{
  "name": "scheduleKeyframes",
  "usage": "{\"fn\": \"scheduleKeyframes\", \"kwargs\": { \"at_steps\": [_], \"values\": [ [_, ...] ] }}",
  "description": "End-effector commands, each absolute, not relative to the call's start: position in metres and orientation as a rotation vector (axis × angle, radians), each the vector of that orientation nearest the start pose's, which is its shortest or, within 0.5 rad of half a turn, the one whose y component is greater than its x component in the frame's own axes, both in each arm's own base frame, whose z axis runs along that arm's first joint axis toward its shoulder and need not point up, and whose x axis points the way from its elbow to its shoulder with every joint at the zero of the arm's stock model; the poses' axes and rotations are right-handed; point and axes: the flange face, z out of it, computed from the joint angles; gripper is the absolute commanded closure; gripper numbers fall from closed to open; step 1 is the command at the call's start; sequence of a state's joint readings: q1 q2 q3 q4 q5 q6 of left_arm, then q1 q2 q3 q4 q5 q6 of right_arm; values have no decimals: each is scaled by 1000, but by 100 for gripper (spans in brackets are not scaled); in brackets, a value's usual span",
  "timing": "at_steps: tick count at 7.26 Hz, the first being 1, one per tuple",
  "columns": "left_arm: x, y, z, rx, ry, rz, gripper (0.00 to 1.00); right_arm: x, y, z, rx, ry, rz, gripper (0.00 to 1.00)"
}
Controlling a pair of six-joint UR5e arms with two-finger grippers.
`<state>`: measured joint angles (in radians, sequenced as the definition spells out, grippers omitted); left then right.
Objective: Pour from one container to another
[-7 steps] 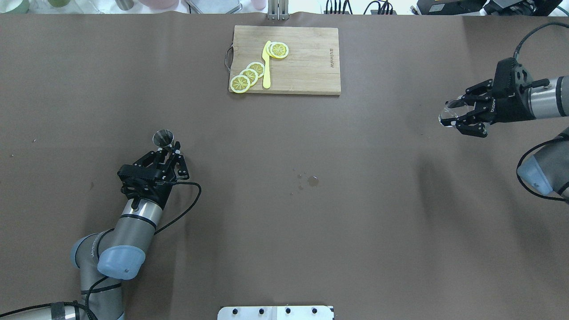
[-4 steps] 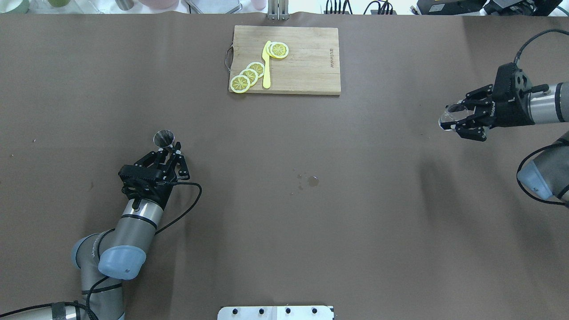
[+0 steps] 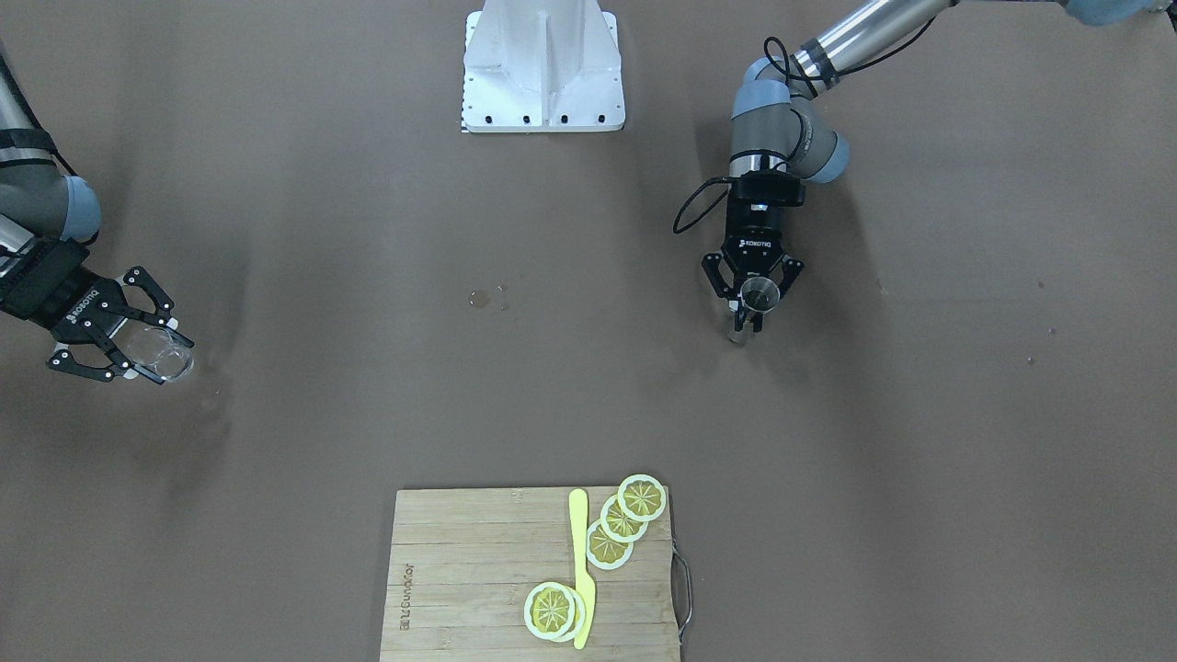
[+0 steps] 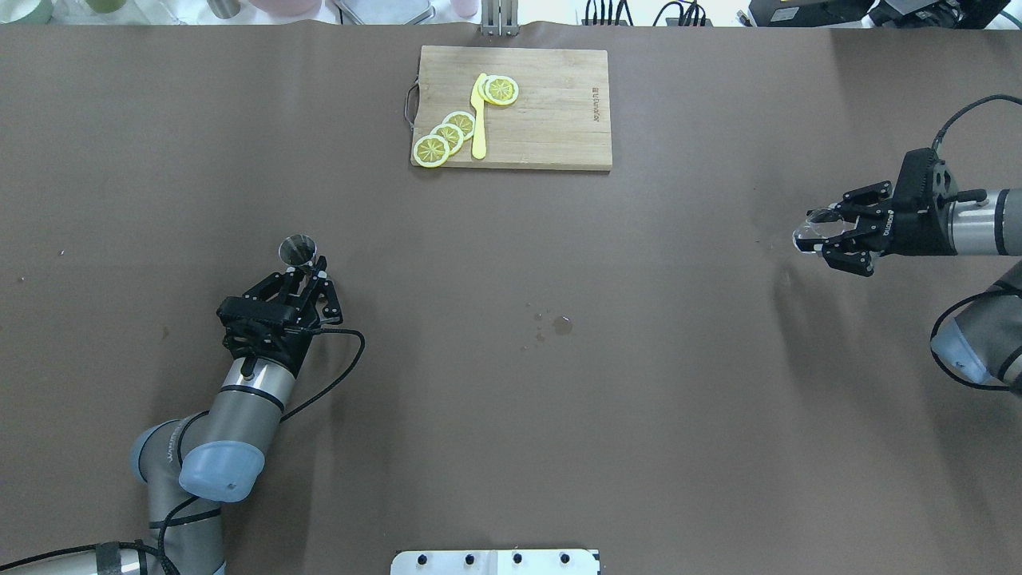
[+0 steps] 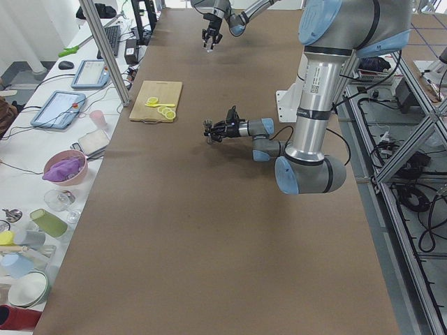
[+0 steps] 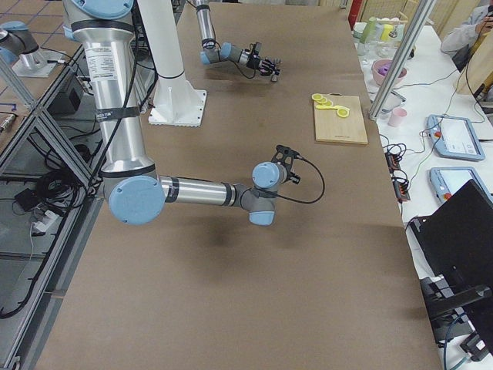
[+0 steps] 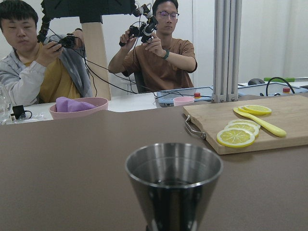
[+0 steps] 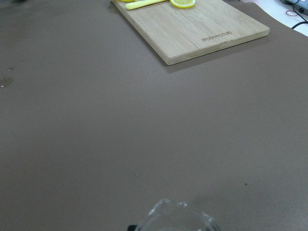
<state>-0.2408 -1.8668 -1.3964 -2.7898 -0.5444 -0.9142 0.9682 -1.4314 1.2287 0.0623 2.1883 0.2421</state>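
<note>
My right gripper will let go of the clear glass on the bare table point(image 3: 183, 370) just beneath its fingertips.
A steel jigger point(image 4: 296, 248) stands upright at the left of the table, and my left gripper point(image 4: 308, 271) is shut on its lower part. In the left wrist view the jigger point(image 7: 173, 185) fills the near middle, with a little dark liquid inside. From the front, the jigger point(image 3: 759, 294) sits between the black fingers. Far to the right, my right gripper point(image 4: 822, 238) is shut on a clear glass point(image 4: 808, 234), held low over the table. The glass point(image 3: 164, 357) shows as a transparent cup in the front view. Only its rim point(image 8: 178, 215) shows in the right wrist view.
A wooden cutting board point(image 4: 551, 112) with lemon slices point(image 4: 445, 136) and a yellow knife point(image 4: 479, 120) lies at the far middle. Small wet spots point(image 4: 562, 323) mark the table centre. The white base plate point(image 4: 495, 561) sits at the near edge. Two people point(image 7: 154, 53) sit beyond the far edge.
My right gripper has carried the glass nearer to the robot's side and lower. My left gripper with the jigger has barely moved.
</note>
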Motion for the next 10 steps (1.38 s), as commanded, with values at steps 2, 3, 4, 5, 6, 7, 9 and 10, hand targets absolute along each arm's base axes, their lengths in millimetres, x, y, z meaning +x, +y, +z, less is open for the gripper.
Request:
{"fn": "scheduleKeyframes", "kwargs": {
  "at_steps": [2, 3, 4, 5, 6, 7, 9, 10],
  "values": [
    [517, -352, 436, 1282, 711, -346, 73, -251, -476, 603, 1076, -1046, -732, 100],
    [516, -352, 435, 1282, 713, -347, 72, -252, -475, 606, 1081, -1047, -733, 100],
    [516, -352, 433, 1284, 725, -355, 60, -254, -473, 609, 1090, -1047, -733, 100],
    [515, -351, 432, 1286, 729, -354, 59, -255, -472, 611, 1085, -1048, -735, 100],
    [515, -350, 431, 1286, 740, -359, 57, -256, -471, 612, 1084, -1047, -735, 100],
    [514, -350, 432, 1287, 740, -356, 55, -257, -471, 612, 1090, -1045, -733, 100],
    [513, -349, 431, 1300, 735, -338, 2, -258, -470, 614, 1088, -1046, -735, 100],
    [512, -346, 430, 1311, 732, -322, 2, -258, -469, 615, 1092, -1048, -736, 100]
  ]
}}
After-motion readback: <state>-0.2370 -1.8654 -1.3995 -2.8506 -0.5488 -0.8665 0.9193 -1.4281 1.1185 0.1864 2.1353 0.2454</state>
